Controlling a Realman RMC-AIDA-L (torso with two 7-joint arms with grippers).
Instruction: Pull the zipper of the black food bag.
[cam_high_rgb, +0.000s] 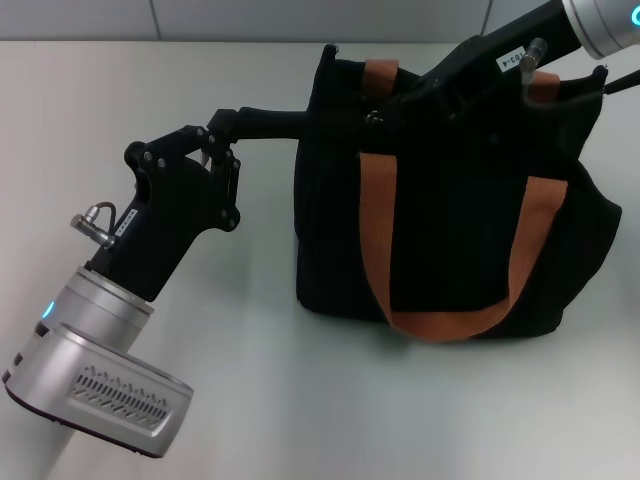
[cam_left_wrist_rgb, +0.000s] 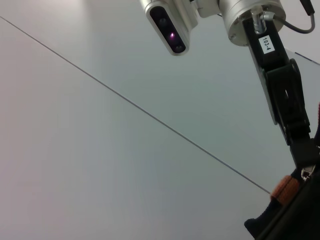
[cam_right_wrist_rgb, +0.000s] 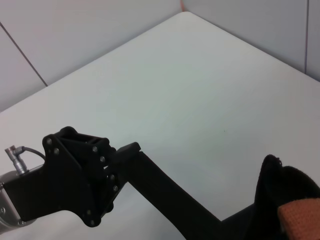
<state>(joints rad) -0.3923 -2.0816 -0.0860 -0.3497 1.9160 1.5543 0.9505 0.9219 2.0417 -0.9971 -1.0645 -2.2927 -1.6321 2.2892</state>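
Observation:
Next, my right gripper lets go of the zipper pull near the black food bag's top end (cam_high_rgb: 521, 123) farthest from my left gripper.
The black food bag (cam_high_rgb: 450, 230) stands upright on the white table, right of centre, with orange-brown straps (cam_high_rgb: 375, 230) hanging down its front. My left gripper (cam_high_rgb: 298, 125) reaches in from the left, its short fingers shut on the end of a black strip of fabric stretched out from the bag's top left; the right wrist view shows this gripper (cam_right_wrist_rgb: 220, 217) holding the strip's end, away from the bag's corner (cam_right_wrist_rgb: 280, 185). My right gripper (cam_high_rgb: 378, 112) comes down from the upper right onto the bag's top edge. A small silver zipper (cam_high_rgb: 375, 117) pull sits at its fingertips, also visible in the left wrist view as the zipper (cam_left_wrist_rgb: 306, 174) under the right gripper (cam_left_wrist_rgb: 306, 167).
The white table (cam_high_rgb: 300, 400) extends in front of and left of the bag. A pale wall rises behind the table's far edge. My left arm's silver wrist (cam_high_rgb: 100, 350) sits low at the front left.

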